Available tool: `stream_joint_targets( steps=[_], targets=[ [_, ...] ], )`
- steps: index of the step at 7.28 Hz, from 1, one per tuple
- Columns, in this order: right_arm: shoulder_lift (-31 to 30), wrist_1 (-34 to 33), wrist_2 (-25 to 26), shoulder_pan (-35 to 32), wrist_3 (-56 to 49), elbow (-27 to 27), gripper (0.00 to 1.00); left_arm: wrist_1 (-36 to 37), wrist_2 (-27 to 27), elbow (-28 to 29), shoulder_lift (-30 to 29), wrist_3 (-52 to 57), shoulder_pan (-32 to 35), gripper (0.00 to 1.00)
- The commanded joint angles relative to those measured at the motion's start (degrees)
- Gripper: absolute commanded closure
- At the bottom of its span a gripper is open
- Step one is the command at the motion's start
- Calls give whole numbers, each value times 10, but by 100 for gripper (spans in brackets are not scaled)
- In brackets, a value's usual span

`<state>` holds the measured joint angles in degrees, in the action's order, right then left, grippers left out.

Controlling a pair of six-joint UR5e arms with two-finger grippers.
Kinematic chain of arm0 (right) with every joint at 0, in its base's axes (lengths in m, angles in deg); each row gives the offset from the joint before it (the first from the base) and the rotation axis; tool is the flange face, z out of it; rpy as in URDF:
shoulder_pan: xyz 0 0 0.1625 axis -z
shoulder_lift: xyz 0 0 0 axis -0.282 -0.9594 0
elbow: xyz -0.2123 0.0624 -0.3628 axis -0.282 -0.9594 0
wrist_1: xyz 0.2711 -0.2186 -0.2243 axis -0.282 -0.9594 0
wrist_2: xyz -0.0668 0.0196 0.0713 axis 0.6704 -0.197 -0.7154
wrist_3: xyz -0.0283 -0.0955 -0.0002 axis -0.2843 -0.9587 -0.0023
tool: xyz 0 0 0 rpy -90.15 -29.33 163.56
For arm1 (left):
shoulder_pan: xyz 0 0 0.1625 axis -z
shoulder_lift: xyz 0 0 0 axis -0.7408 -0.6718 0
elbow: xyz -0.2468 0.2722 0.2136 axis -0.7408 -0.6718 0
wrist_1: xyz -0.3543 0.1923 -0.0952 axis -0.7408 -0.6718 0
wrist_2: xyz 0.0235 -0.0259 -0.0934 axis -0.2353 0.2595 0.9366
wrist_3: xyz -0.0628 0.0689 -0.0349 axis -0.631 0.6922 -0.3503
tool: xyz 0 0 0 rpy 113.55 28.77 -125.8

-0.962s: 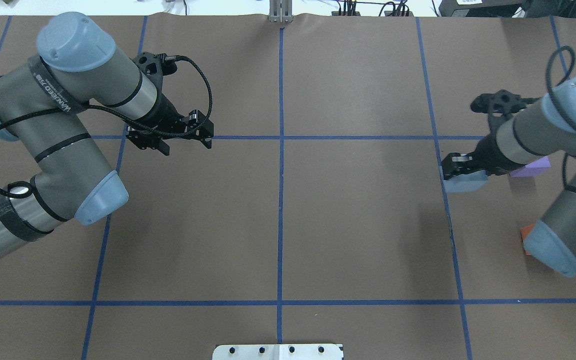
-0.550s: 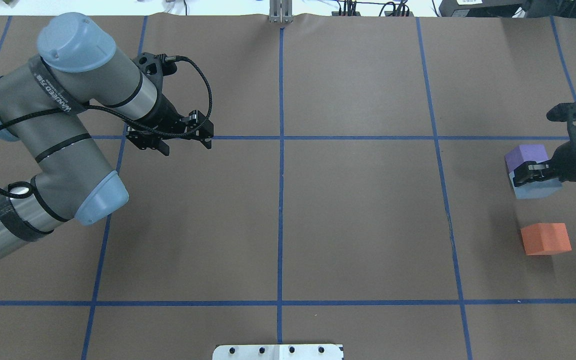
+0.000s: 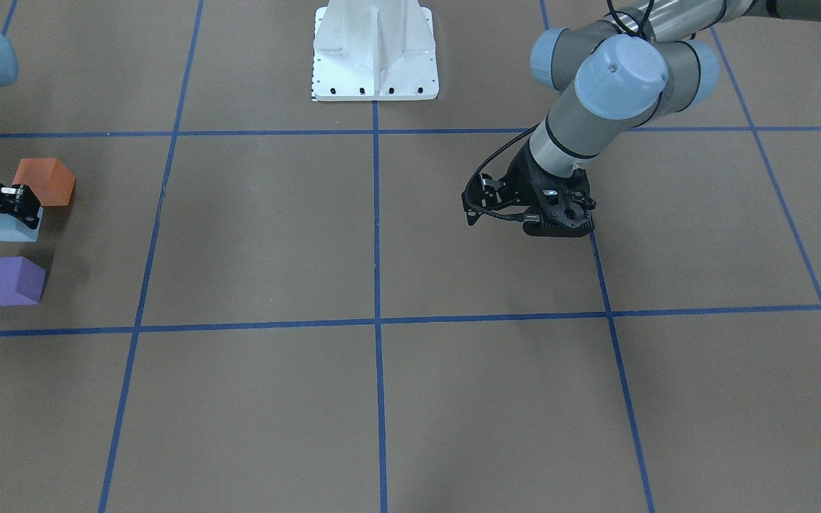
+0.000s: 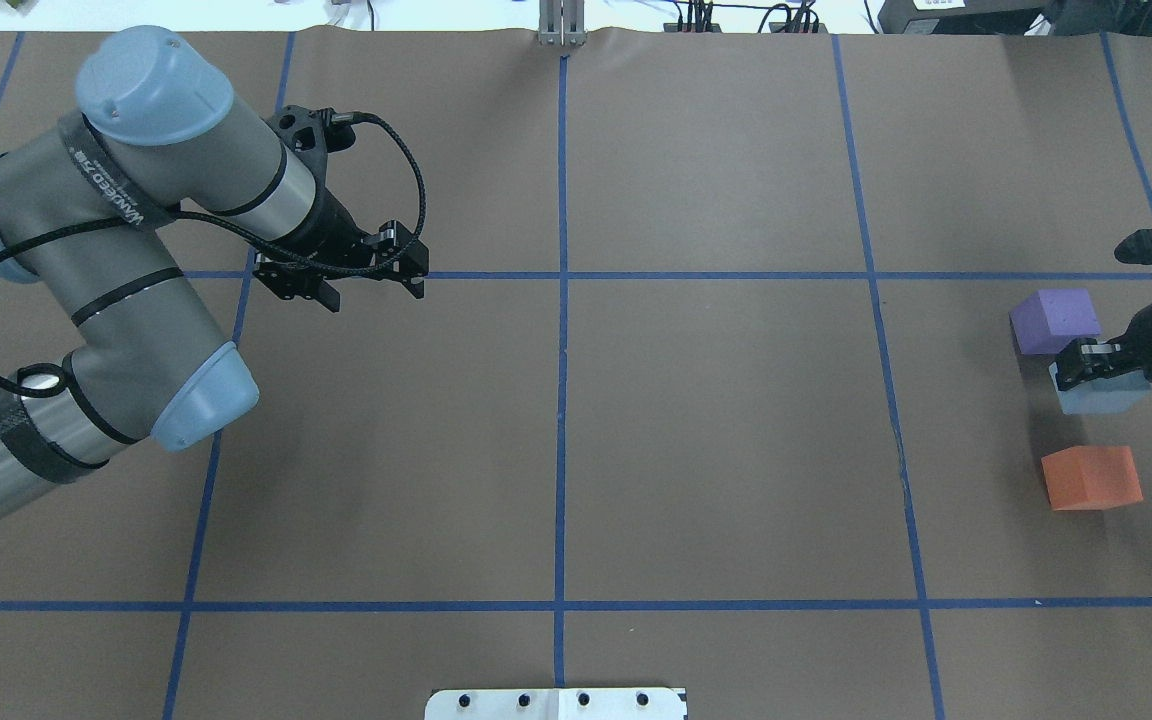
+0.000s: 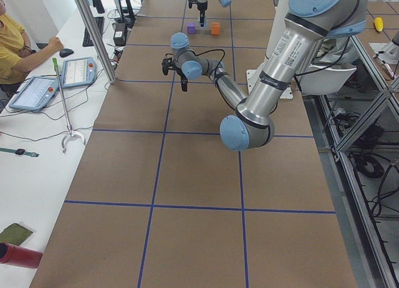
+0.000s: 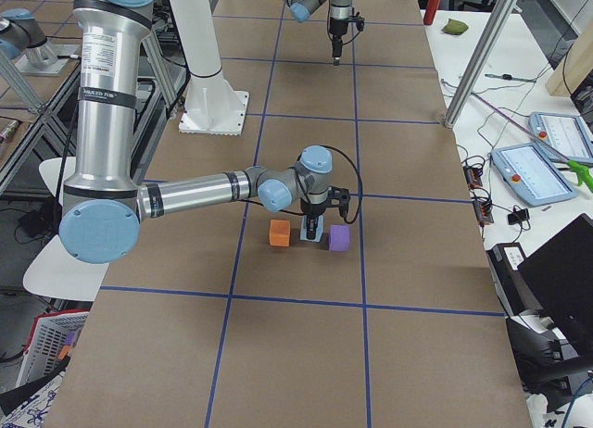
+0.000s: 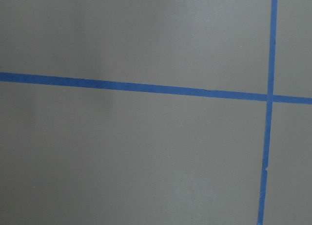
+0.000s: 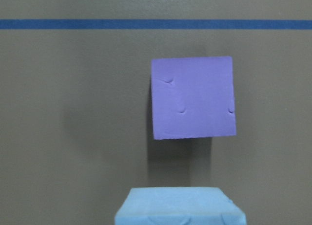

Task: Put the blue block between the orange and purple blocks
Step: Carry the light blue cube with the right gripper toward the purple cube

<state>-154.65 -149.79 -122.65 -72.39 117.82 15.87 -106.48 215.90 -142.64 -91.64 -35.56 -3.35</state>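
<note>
Next, my right gripper sets the blue block down on the table (image 3: pixel 35 235) (image 8: pixel 169 180), in a spot beside the purple block and below the orange block.
The light blue block (image 4: pixel 1096 394) is between the purple block (image 4: pixel 1056 320) and the orange block (image 4: pixel 1091 478) near the table's right end. My right gripper (image 4: pixel 1101 366) is shut on the blue block from above; I cannot tell whether the block touches the table. In the front-facing view the blue block (image 3: pixel 3 225) sits between the orange block (image 3: pixel 45 182) and the purple block (image 3: pixel 10 281). The right wrist view shows the blue block's top (image 8: pixel 180 206) and the purple block (image 8: pixel 192 97) beyond it. My left gripper (image 4: pixel 372 288) is open and empty, over the left half of the table.
The brown table cover carries a grid of blue tape lines (image 4: pixel 562 300). The white robot base plate (image 3: pixel 375 57) stands at the robot's edge. An operator (image 5: pixel 15 42) sits with tablets beside the table on the far side from the robot.
My right gripper carried the blue block to the right, from left of the purple block into the gap between purple and orange. The left arm has not moved.
</note>
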Motion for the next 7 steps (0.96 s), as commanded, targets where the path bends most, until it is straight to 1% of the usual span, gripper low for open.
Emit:
stream_joint_targets(
  steps=[1,5,7],
  targets=[
    [15,6,-1,1,1,-21,100,0,0,0,1,0,-1,1],
    [33,10,-1,10,0,-43,100,0,0,-4,1,-1,-1,1],
    [32,39,-1,19,0,-64,100,0,0,-4,1,-1,-1,1]
  ],
)
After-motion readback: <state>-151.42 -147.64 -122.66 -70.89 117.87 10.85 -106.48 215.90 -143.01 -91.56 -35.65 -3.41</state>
